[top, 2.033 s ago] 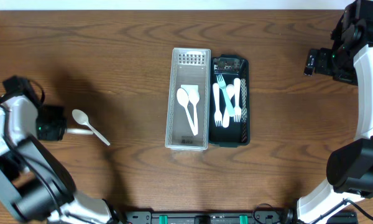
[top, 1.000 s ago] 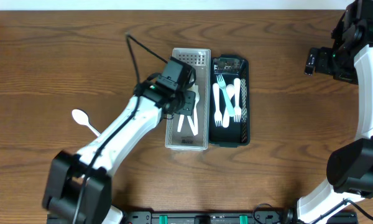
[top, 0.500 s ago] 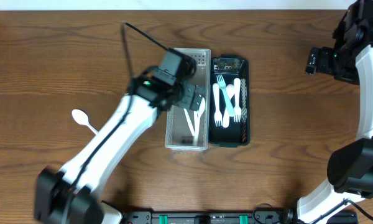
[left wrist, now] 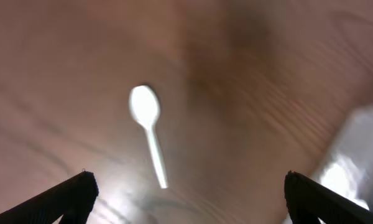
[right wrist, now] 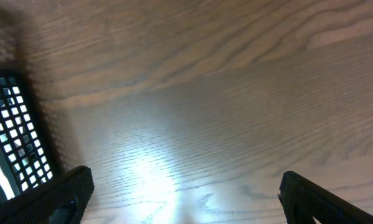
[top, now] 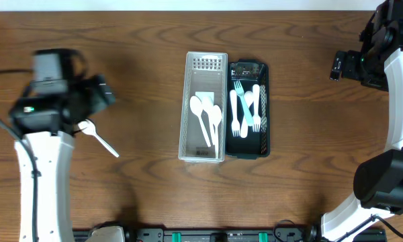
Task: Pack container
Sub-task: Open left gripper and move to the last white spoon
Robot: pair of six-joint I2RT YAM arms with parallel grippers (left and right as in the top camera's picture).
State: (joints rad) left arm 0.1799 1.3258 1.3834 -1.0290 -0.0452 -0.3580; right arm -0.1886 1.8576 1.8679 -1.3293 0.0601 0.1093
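Next, my left gripper goes to the loose white plastic spoon on the table and grabs its handle (top: pixel 96 136) (left wrist: pixel 150 130) just below the bowl.
A white plastic spoon (top: pixel 97 138) lies loose on the wooden table at the left; in the left wrist view the spoon (left wrist: pixel 148 127) lies bowl-up between and ahead of my fingertips. My left gripper (top: pixel 102 94) is still high above it, open and empty, its jaws spread wide. The clear container (top: pixel 189 114) in the middle holds three white spoons (top: pixel 208 115). Beside it the black basket (top: pixel 265 101) holds white forks (top: pixel 245 111). My right gripper (top: pixel 336 67) hangs open at the far right, and the right gripper (right wrist: pixel 186 186) has only bare table under it.
The black basket's mesh corner (right wrist: pixel 6 137) shows at the left edge of the right wrist view. A blurred edge of the clear container (left wrist: pixel 360 155) shows at the right of the left wrist view. Bare wood lies between the loose spoon and the containers.
My left gripper opened over the clear container and left a spoon there. The left arm then swung back left over the loose spoon. The right arm has not moved.
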